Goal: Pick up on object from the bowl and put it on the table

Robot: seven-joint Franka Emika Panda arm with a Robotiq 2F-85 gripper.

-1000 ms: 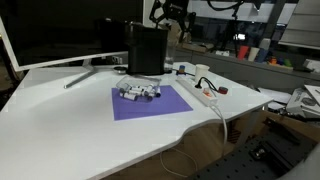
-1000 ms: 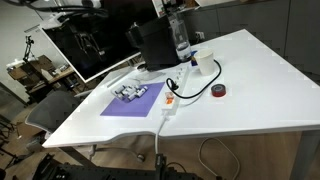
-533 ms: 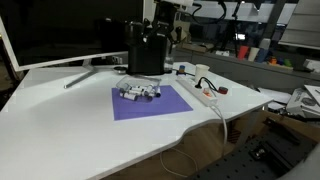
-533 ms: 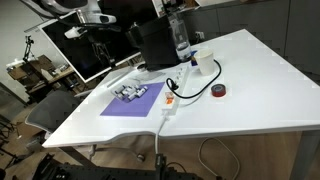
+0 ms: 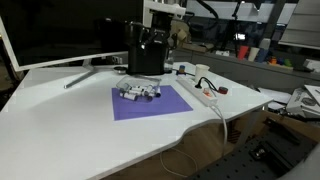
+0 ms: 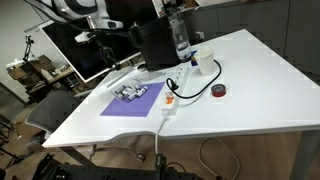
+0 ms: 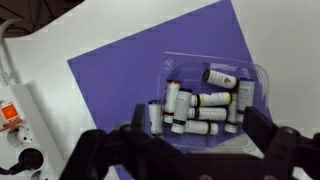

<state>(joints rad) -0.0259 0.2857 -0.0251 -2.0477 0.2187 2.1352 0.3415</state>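
Note:
My gripper is to close on the body of the white bottle (image 5: 151, 90) (image 7: 181, 112) that lies against the ends of the crosswise bottles, toward the power strip.
A clear plastic bowl (image 7: 205, 95) holding several small white bottles sits on a purple mat (image 7: 110, 75). The mat lies on the large white table (image 5: 60, 115). The bowl also shows in both exterior views (image 5: 138, 93) (image 6: 130, 92). My gripper (image 7: 192, 135) hangs high above the bowl, open and empty, with one dark finger on each side of the bottles in the wrist view. In both exterior views the gripper (image 5: 157, 40) (image 6: 103, 30) is well above the mat, in front of the black box in one and in front of the monitor, left of the black box, in the other.
A white power strip (image 5: 203, 95) with cables lies beside the mat. A red tape roll (image 6: 219, 91) is further along. A black box (image 5: 147, 50), a monitor (image 5: 60, 30) and a clear bottle (image 6: 180, 40) stand at the back.
The arm has come down and moved from above the black box's far side to over the mat and bowl. The bowl and bottles have not moved.

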